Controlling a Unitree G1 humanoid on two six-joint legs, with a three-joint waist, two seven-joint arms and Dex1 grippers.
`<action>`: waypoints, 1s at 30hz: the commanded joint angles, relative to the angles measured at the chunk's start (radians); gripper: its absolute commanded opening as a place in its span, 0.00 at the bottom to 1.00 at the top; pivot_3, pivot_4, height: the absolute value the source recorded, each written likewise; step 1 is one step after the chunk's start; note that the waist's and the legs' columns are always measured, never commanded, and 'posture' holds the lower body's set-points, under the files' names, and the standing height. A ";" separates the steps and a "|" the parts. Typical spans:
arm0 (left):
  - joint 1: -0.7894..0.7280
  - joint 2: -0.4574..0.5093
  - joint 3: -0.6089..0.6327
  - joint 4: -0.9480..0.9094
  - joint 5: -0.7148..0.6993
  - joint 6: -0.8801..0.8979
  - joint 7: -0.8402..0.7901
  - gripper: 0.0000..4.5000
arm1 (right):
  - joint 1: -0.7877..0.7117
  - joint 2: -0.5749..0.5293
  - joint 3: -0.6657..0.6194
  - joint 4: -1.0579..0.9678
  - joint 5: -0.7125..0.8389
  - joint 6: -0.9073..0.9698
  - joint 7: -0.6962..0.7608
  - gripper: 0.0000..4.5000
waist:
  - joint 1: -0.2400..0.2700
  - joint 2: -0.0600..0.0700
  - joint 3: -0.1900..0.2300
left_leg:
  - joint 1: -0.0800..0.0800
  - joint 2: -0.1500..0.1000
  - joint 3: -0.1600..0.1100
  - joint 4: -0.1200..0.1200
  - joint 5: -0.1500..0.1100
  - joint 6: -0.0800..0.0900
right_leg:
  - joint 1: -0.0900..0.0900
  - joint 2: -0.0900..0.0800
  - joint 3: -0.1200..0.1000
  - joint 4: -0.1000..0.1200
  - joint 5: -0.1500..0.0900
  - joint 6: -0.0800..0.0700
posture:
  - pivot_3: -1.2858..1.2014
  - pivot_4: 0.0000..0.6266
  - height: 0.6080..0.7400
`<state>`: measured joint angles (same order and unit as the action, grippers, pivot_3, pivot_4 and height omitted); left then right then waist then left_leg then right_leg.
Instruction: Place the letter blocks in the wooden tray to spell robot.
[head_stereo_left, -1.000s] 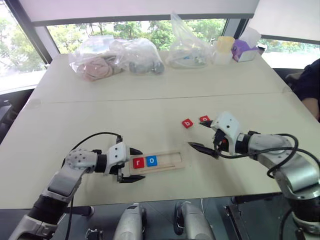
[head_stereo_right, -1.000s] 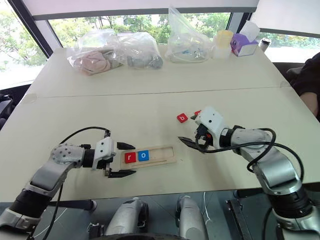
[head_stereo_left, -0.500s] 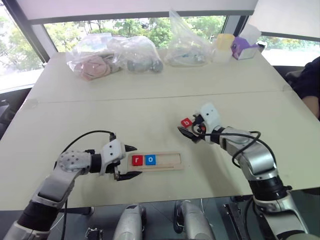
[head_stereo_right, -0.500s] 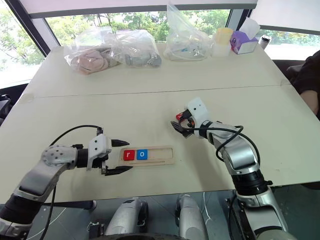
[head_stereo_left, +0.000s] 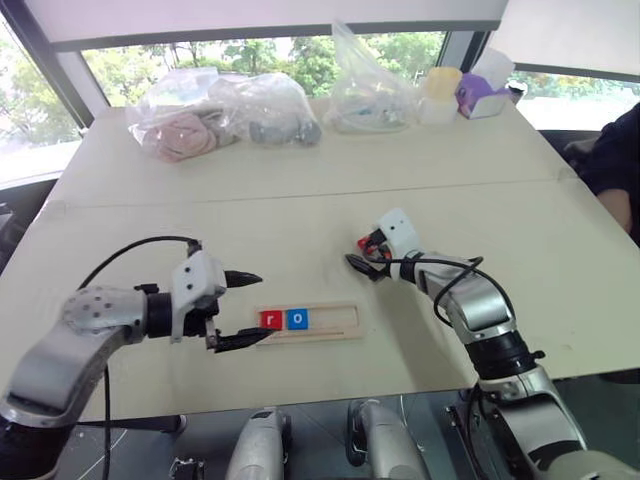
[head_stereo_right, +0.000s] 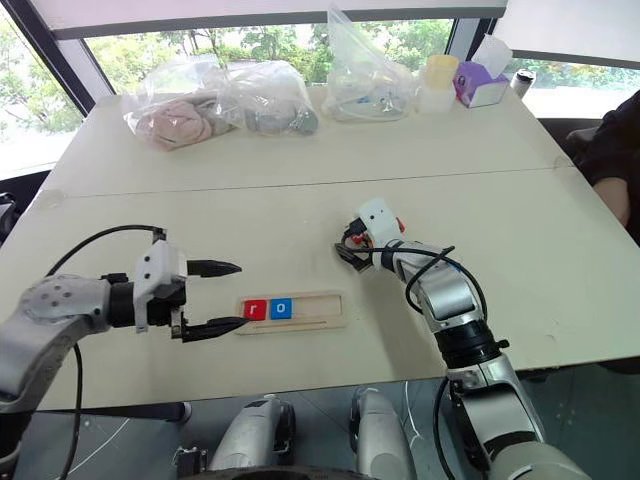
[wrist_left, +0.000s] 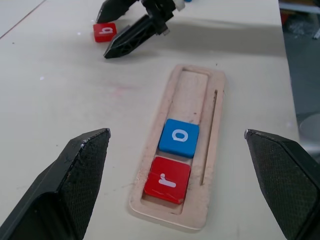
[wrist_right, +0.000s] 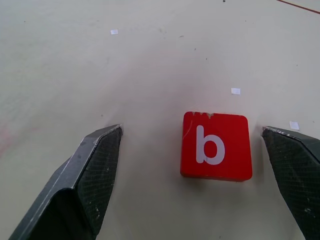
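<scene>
My right gripper has a finger facing the side of the "b" block that must meet the "o" block, so it should bring the "b" block back toward my base, set it down and take its top and bottom (wrist_right: 216, 118).
The wooden tray (head_stereo_left: 335, 322) lies near the table's front edge. A red "r" block (head_stereo_left: 270, 320) and a blue "o" block (head_stereo_left: 298, 319) sit side by side at its left end, and the rest of its slot (wrist_left: 192, 95) is bare. My left gripper (head_stereo_left: 266, 305) hovers open just left of the tray, holding nothing. A red "b" block (wrist_right: 216, 145) lies flat on the table further back and to the right. My right gripper (wrist_right: 191, 129) is low over it and open, one finger on each side of the block without touching it.
Clear plastic bags (head_stereo_left: 225, 110) of items, a yellow cup (head_stereo_left: 440, 85) and a purple tissue box (head_stereo_left: 480, 95) line the table's far side. A person's dark sleeve (head_stereo_left: 615, 165) shows at the right edge. A seam (head_stereo_left: 300, 195) crosses the table.
My left gripper has risen and drawn back a little from the tray's left end. My right gripper has moved in and down around the "b" block. Both stay open.
</scene>
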<state>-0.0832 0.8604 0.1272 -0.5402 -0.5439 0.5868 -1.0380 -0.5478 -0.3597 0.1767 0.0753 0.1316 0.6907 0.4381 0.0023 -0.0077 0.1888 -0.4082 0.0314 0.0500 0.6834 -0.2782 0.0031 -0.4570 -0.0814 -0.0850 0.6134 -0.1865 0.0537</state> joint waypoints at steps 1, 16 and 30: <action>-0.001 0.017 0.045 -0.047 -0.055 0.037 0.015 1.00 | -0.010 0.007 -0.004 0.013 -0.018 0.012 -0.005 0.88 | -0.001 0.000 0.000 | 0.000 0.000 0.000 0.000 0.000 0.000 | 0.000 0.000 0.000 0.000 0.000 0.000 | 0.52 0.24 1.00; 0.101 0.051 0.083 -0.056 -0.094 0.006 -0.038 1.00 | 0.238 -0.093 -0.214 -0.551 0.082 0.398 -0.049 0.27 | 0.013 0.000 0.000 | -0.002 0.000 0.000 -0.001 0.000 0.000 | -0.002 -0.001 0.001 -0.001 0.000 -0.001 | 0.52 0.24 1.00; 0.173 0.023 0.027 0.050 -0.017 -0.179 -0.112 1.00 | 0.444 0.025 -0.259 -0.884 0.110 0.648 -0.200 0.27 | 0.002 0.001 0.000 | -0.001 0.003 0.000 -0.001 -0.001 -0.002 | -0.004 -0.001 0.001 -0.002 0.000 -0.003 | 0.52 0.24 1.00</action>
<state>0.0856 0.8813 0.1483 -0.4798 -0.5665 0.4353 -1.1391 -0.0991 -0.3372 -0.0825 -0.7763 0.2481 1.3437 0.2557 0.0044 -0.0071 0.1890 -0.4095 0.0344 0.0505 0.6824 -0.2789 0.0016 -0.4613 -0.0825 -0.0842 0.6110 -0.1865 0.0507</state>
